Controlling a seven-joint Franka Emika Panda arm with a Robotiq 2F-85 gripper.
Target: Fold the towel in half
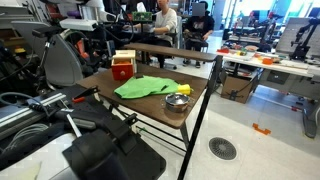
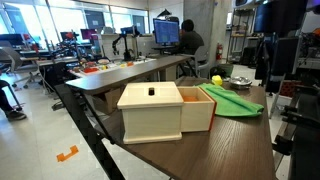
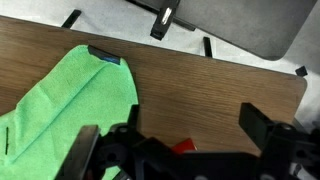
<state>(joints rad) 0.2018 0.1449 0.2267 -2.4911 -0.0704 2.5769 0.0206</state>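
The lime-green towel's corner with the dark tag (image 1: 117,93) (image 3: 118,64) is the next place for my gripper to go and close, because the fold starts from that corner.
The lime-green towel (image 1: 145,87) lies spread and rumpled on the brown wooden table (image 1: 150,112), between a red box and a small metal pot. It also shows in the other exterior view (image 2: 232,101) and at the left of the wrist view (image 3: 70,110), with a dark tag at its corner. My gripper (image 3: 170,135) is open and empty. It hovers over bare wood to the right of the towel, and the towel's edge lies beside its left finger.
A red box (image 1: 123,68) stands at the table's back; a sliver of red (image 3: 185,147) shows under my gripper. A metal pot (image 1: 177,101) and a yellow object (image 1: 183,90) sit beside the towel. A pale wooden box (image 2: 150,110) fills an exterior view's foreground.
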